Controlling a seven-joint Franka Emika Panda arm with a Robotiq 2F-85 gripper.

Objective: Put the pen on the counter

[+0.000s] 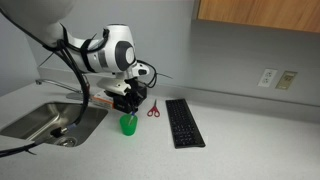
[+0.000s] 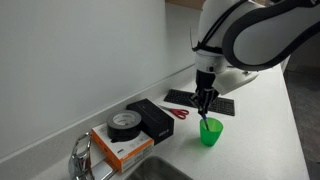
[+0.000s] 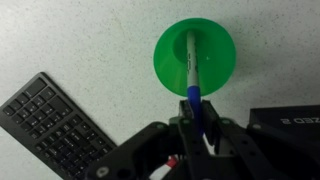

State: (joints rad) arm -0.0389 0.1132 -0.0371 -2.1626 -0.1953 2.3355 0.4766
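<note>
My gripper is going to release the pen on the bare counter (image 1: pixel 144 140) (image 3: pixel 122 38) between the green cup and the black keyboard.
The pen (image 3: pixel 191 62) is white-bodied with a blue cap end and stands in the green cup (image 3: pixel 168 52), seen from above in the wrist view. My gripper (image 3: pixel 196 115) is shut on the pen's blue end, directly over the cup. In both exterior views the gripper (image 1: pixel 130 103) (image 2: pixel 206 103) hangs just above the green cup (image 1: pixel 128 124) (image 2: pixel 210 132), which stands upright on the light grey-white counter (image 1: pixel 250 140) (image 2: pixel 255 140). The pen itself is thin but can be made out in the exterior views.
A black keyboard (image 1: pixel 183 122) (image 3: pixel 55 125) lies beside the cup. Red-handled scissors (image 1: pixel 153 110) (image 2: pixel 180 113) lie behind it. A steel sink (image 1: pixel 45 120) is at the counter's end. A black box (image 2: pixel 148 118) and an orange box with a tape roll (image 2: pixel 122 135) sit by the wall.
</note>
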